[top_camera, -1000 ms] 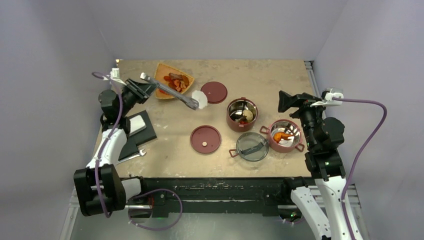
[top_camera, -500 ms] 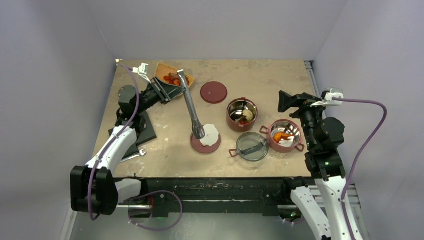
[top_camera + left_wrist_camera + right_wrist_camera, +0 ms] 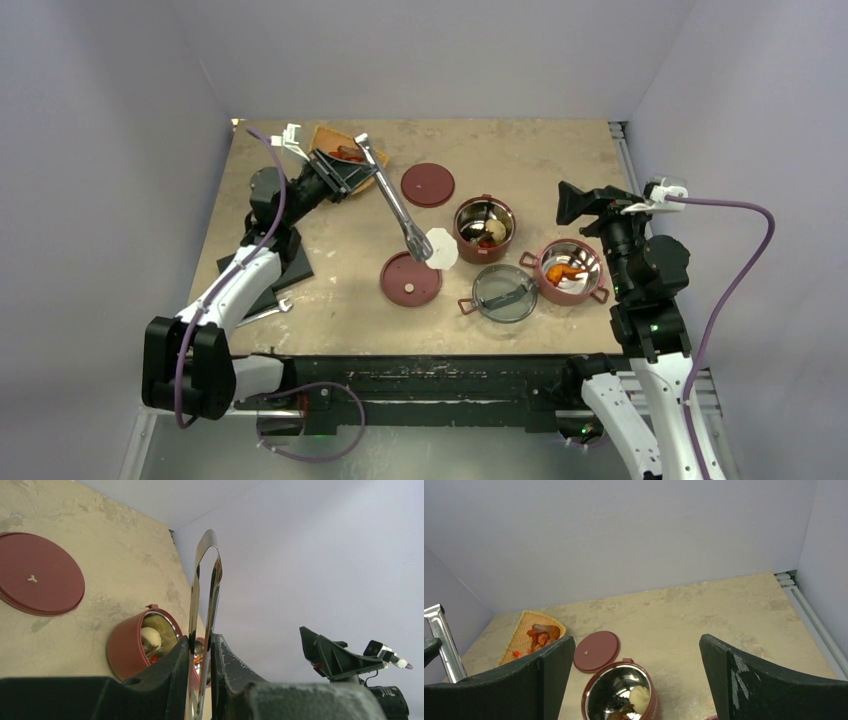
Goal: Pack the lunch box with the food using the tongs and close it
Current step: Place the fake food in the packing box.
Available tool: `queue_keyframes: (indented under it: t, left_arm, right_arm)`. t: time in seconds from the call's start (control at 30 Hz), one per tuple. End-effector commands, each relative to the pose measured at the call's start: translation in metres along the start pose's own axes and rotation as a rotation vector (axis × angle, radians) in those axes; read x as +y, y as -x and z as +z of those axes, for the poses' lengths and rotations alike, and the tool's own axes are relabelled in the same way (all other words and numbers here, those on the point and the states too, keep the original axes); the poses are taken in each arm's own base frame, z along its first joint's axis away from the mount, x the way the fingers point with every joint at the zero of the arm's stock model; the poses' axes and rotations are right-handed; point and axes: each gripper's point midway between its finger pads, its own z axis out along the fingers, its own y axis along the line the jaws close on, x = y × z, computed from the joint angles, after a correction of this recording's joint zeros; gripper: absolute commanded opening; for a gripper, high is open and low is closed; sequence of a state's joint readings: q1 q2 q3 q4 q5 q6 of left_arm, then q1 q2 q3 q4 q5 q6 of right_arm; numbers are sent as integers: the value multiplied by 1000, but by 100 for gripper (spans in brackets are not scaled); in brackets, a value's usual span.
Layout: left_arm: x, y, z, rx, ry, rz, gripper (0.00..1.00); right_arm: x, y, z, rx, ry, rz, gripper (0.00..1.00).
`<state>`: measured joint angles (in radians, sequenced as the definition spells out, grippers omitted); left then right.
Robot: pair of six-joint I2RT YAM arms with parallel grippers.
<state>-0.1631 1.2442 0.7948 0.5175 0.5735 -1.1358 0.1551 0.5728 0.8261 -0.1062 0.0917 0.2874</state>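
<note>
Next, my left gripper lets go of the white slice from the tongs inside the back bowl (image 3: 485, 226) (image 3: 156, 637), where it will rest against the pale food. The slice now hangs just beside that bowl.
My left gripper (image 3: 337, 172) is shut on the silvery tongs (image 3: 397, 205), close to their joined end. The tongs' tips pinch a flat white round slice (image 3: 441, 247), which hangs just left of the back bowl (image 3: 484, 228) of the lunch box. That bowl holds pale and dark food. The second bowl (image 3: 572, 270) holds orange food. In the left wrist view the tongs (image 3: 205, 600) stand between my fingers (image 3: 170, 670). My right gripper (image 3: 590, 203) stands open above and behind the second bowl, with nothing between its fingers (image 3: 549, 670).
Dark-red disc lids lie at the back (image 3: 428, 185) and front centre (image 3: 411, 279). The smoky clear top lid (image 3: 504, 292) rests beside the second bowl. An orange tray (image 3: 531, 635) with food sits back left. A black block (image 3: 285, 265) and wrench (image 3: 262, 314) lie left.
The left arm has swung the tongs with the white slice from near the tray, over the front disc lid, then right to just beside the back bowl. The right arm has not moved.
</note>
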Motion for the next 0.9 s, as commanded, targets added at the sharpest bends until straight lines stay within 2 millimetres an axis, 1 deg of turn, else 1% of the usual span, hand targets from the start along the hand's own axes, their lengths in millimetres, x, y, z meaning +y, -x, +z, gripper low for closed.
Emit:
queue_keyframes:
  t: [0.0,0.17,0.3,0.47,0.6,0.73,0.87]
  left_arm:
    - [-30,21,14,-109,-71,9,0]
    - [-33,20,27,-170,-73,-5,0]
    - [-41,17,40,-204,-86,-11,0]
    - [-40,9,57,-226,-87,-27,0]
    - [-36,8,67,-250,-88,-33,0]
    - [-29,8,72,-300,-76,-27,0]
    - [-15,7,78,-339,-57,-43,0]
  right_arm:
    - [0,17,-3,-49,-8,-7,99]
    - [0,17,-4,-51,-9,-6,99]
    - [0,17,-4,-51,-8,-5,99]
    - [0,17,-4,-51,-8,-5,99]
    - [0,17,-5,-52,-8,-3,99]
    - [0,15,-5,-51,-7,-3,99]
    - [0,15,-4,-49,-7,-2,99]
